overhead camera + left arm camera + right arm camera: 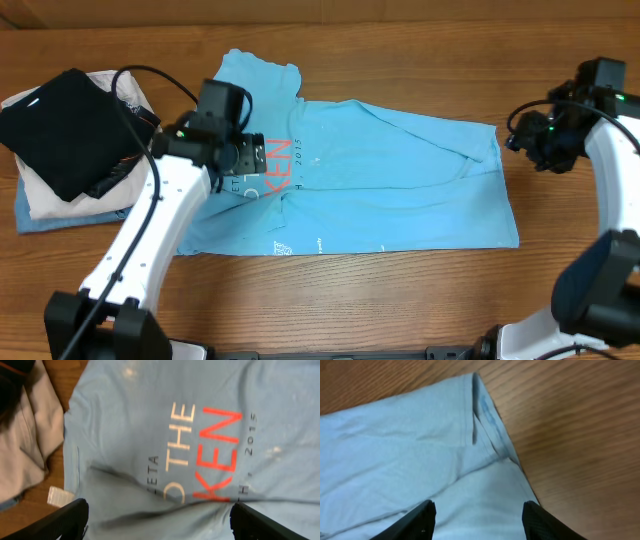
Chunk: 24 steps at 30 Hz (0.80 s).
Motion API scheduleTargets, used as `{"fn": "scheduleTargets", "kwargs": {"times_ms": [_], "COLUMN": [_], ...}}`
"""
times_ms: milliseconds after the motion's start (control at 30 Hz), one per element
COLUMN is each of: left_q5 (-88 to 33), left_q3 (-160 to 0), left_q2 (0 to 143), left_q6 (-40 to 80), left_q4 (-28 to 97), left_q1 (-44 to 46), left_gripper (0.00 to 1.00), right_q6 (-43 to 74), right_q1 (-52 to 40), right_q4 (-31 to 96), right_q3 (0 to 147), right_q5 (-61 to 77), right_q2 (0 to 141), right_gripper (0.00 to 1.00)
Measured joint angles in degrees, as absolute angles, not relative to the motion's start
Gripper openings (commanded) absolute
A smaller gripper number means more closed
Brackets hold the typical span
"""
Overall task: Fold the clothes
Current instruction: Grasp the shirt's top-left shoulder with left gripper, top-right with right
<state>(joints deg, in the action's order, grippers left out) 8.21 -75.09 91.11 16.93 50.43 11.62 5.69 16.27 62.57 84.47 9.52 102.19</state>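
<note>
I need to close my right gripper on the hemmed corner of the folded-over flap [482, 160] [469, 443] of the sky-blue T-shirt, at the end of the T-shirt far from the lettering.
The clothes are a light sky-blue T-shirt [400, 180] lying flat across the middle of the wooden table, with white and orange-red lettering [275, 165] near its left end. My left gripper [248, 158] hovers over that lettering. In the left wrist view its gripper [160, 522] is open wide, and only blue cloth [150, 420] shows between the fingers [65, 520]. My right gripper [528, 140] hangs at the shirt's right end. In the right wrist view its gripper [480, 520] is open above the shirt's hemmed corner [485, 415], holding nothing.
A stack of folded garments lies at the table's left: a black one [65, 125] on top of a cream one [60, 195], with a blue edge [40, 222] beneath. The cream garment [25, 435] lies just beside the shirt's edge. Bare wood [570, 435] lies right of the shirt.
</note>
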Motion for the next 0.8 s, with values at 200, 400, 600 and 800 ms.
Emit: {"fn": "scheduleTargets", "kwargs": {"times_ms": [200, 400, 600, 800], "left_q5": [4.34, 2.79, 2.22, 2.09], "left_q3": [-82.08, -82.56, -82.56, -82.59], "left_q2": [95.44, 95.72, 95.81, 95.81], "left_q6": [15.84, 15.59, 15.18, 14.98], "left_q4": [51.99, 52.36, 53.04, 54.02], "left_q1": [6.17, 4.89, 4.89, 4.89], "left_gripper": [0.91, 0.92, 0.91, 0.91], "right_q6": [3.97, 3.07, 3.01, 3.62], "right_q1": [15.18, 13.85, 12.99, 12.86], "right_q4": [58.78, 55.99, 53.82, 51.72], "right_q3": [84.47, 84.47, 84.47, 84.47], "right_q5": [13.08, 15.88, 17.19, 17.58], "right_q2": [109.27, 115.18, 119.7, 120.53], "right_gripper": [0.58, 0.48, 0.46, 0.39]}}
